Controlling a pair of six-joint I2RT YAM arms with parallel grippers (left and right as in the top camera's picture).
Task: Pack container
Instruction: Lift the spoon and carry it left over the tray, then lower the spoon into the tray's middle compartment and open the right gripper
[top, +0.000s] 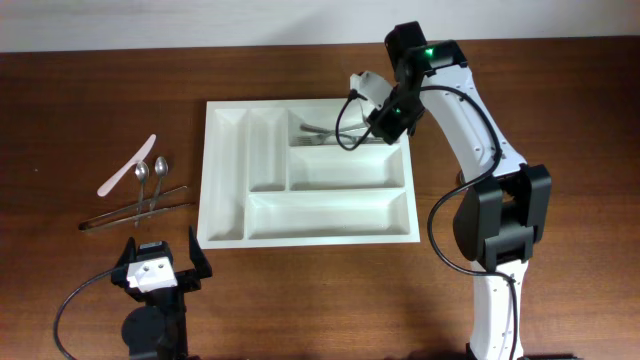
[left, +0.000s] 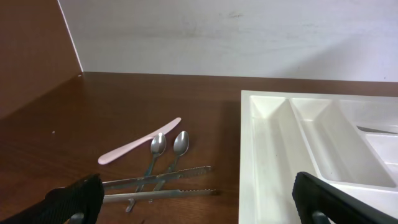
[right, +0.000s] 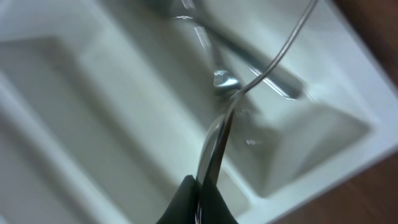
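Next, my right gripper lets go of the metal utensil in the empty compartment (top: 338, 173) in front of the cutlery.
The container (top: 225, 185) is a large white cutlery tray lying mid-table. My right gripper (top: 385, 122) hangs over its far right compartment, shut on the bowl of a metal spoon (right: 214, 140). That utensil's other end reaches down to the cutlery (right: 261, 68) lying in that compartment (top: 330, 135). My left gripper (top: 160, 268) rests near the table's front left, open and holding nothing. In the left wrist view its fingers (left: 74, 199) frame the tray's left edge (left: 261, 180) and the tongs.
Left of the tray lie a pink plastic knife (top: 127, 165), two metal spoons (top: 150, 172) and serrated metal tongs (top: 135, 212). A black cable (top: 345, 125) loops beside the right gripper. The white right arm base (top: 495, 290) stands at the right.
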